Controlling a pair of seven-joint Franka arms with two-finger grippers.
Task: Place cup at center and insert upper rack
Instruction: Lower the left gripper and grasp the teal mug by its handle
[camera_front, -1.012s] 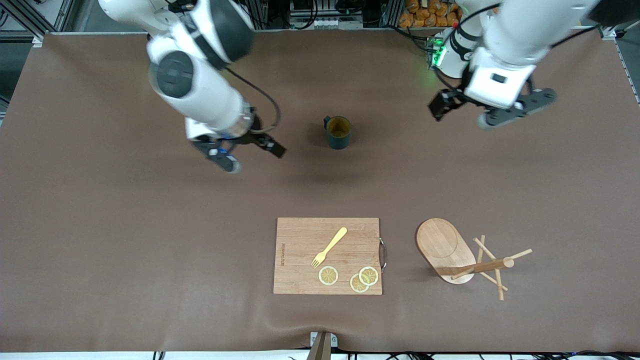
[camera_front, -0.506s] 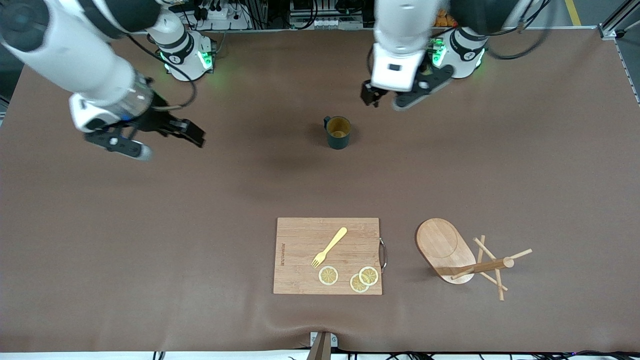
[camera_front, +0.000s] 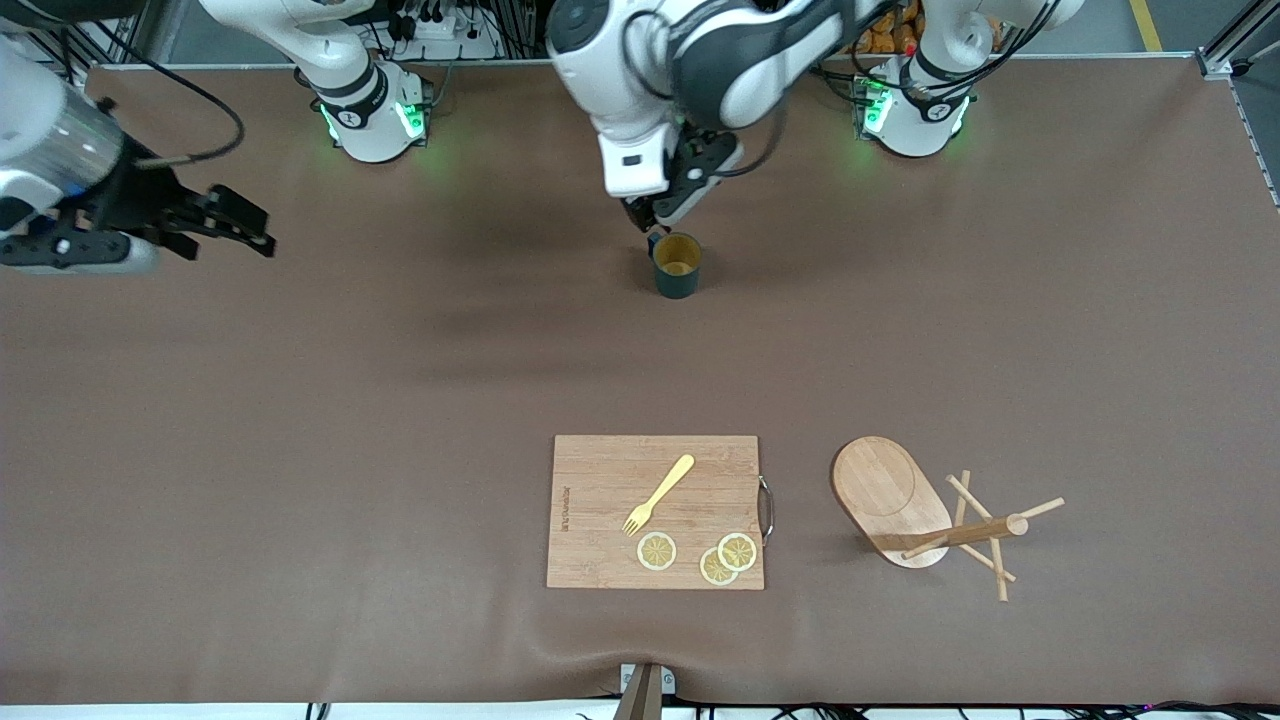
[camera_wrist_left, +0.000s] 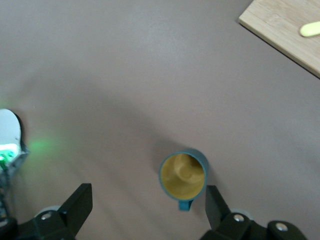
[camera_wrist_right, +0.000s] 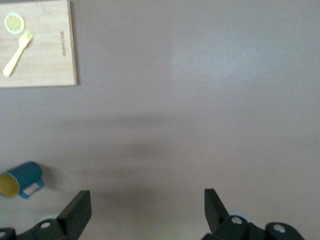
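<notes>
The dark teal cup has the handle (camera_front: 653, 244) (camera_wrist_left: 185, 205). My left gripper needs to go there next and close on it.
The dark teal cup (camera_front: 677, 265) with its tan inside stands upright on the brown table, midway between the two arms' ends and on the side toward the bases. My left gripper (camera_front: 660, 218) hangs open just above it. In the left wrist view the cup (camera_wrist_left: 183, 175) sits close to one finger (camera_wrist_left: 216, 205), and the left gripper (camera_wrist_left: 148, 205) holds nothing. The upper rack (camera_front: 925, 515), a wooden mug tree, stands upright on its base nearer the front camera, toward the left arm's end. My right gripper (camera_front: 200, 248) is open over the right arm's end of the table, also empty (camera_wrist_right: 146, 207).
A wooden cutting board (camera_front: 655, 512) with a metal handle lies beside the rack and carries a yellow fork (camera_front: 658, 494) and lemon slices (camera_front: 657, 551). The right wrist view shows the cup (camera_wrist_right: 21, 179) and the board (camera_wrist_right: 37, 45) farther off.
The left arm swung from its own end of the table to over the cup. The right arm swung away to the right arm's end. Cup and rack stayed put.
</notes>
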